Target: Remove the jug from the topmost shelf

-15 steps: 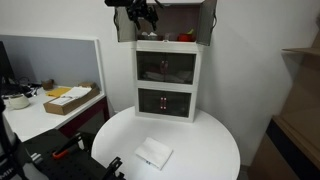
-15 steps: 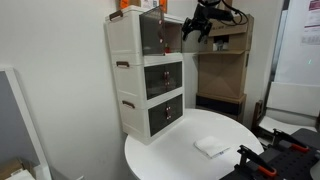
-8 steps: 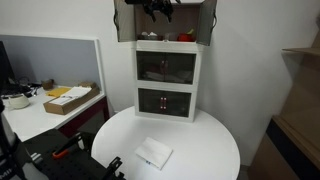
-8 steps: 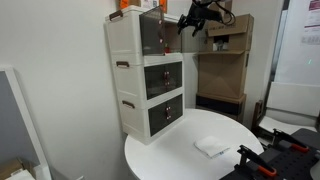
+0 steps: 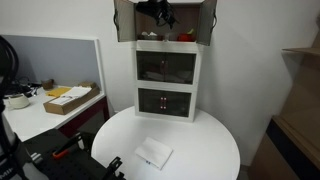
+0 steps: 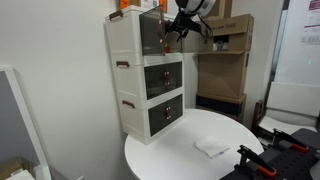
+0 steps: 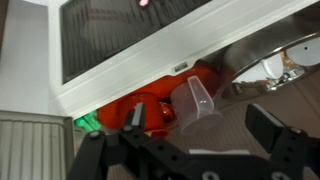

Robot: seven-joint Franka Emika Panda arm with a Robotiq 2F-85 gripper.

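Observation:
Next, my gripper moves next to the jug's handle (image 5: pixel 168 37) (image 7: pixel 202 98) on the top shelf, by the red object, and closes there.
The jug (image 7: pixel 195 103) is small, pale and translucent. It sits on the brown floor of the topmost shelf (image 7: pixel 240 125), right beside a red object (image 7: pixel 160 108). In the wrist view my gripper (image 7: pixel 200 128) is open, its two dark fingers either side of the jug and a little short of it, not touching. In both exterior views the gripper (image 5: pixel 156 13) (image 6: pixel 178 27) reaches into the top compartment (image 5: pixel 165 25) of the tall white cabinet (image 6: pixel 140 80). The jug shows faintly as a pale spot (image 5: pixel 149 37) in an exterior view.
The red object (image 5: pixel 185 37) stands at one side of the shelf. Brown side flaps (image 5: pixel 211 20) flank the opening. Two glass-fronted compartments (image 5: pixel 166 68) lie below. A white cloth (image 5: pixel 153 153) lies on the round table (image 6: pixel 180 160). A desk with a box (image 5: pixel 68 98) stands beside.
My gripper has moved from in front of the cabinet's top into the uppermost compartment, closer to the jug. It has stayed open. The jug has not moved.

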